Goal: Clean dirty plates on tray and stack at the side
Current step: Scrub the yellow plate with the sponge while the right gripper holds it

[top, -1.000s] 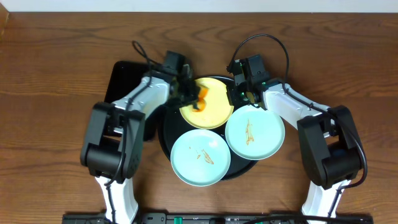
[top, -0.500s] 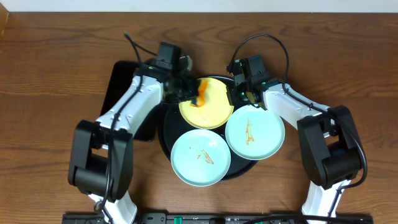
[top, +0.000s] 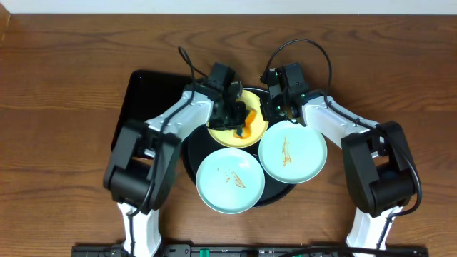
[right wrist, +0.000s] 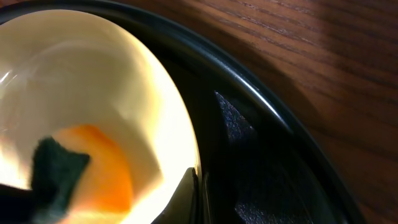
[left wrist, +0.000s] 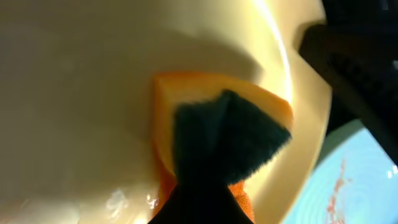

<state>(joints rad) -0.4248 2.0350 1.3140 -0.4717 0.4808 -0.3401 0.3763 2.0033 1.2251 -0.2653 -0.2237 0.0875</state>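
Note:
I need to use my left gripper to set the orange sponge free, letting go of it near the middle of the rectangular black tray [top: 161,119].
The pale yellow plate [top: 223,133] lies at the back of the round black tray [top: 187,153]. Two mint-blue plates, front left [top: 230,180] and right [top: 293,152], carry orange-brown smears. My left gripper [top: 234,114] is shut on an orange sponge with a dark green face [top: 248,123] and presses it on the yellow plate. The left wrist view shows the sponge [left wrist: 211,124] on the plate [left wrist: 74,93] under the gripper [left wrist: 205,208]. My right gripper [top: 275,108] is shut on the yellow plate's right rim, also seen in the right wrist view [right wrist: 199,193].
A rectangular black tray [top: 139,100] lies left of the round tray, under my left arm. Dark wood tabletop [top: 400,78] surrounds both trays. The round tray's rim [right wrist: 261,99] runs just right of my right gripper. A mint-blue plate [left wrist: 348,180] borders the yellow one.
My left gripper has carried the sponge to the right across the yellow plate, from near its middle to its right middle. The right arm and all three plates have stayed put.

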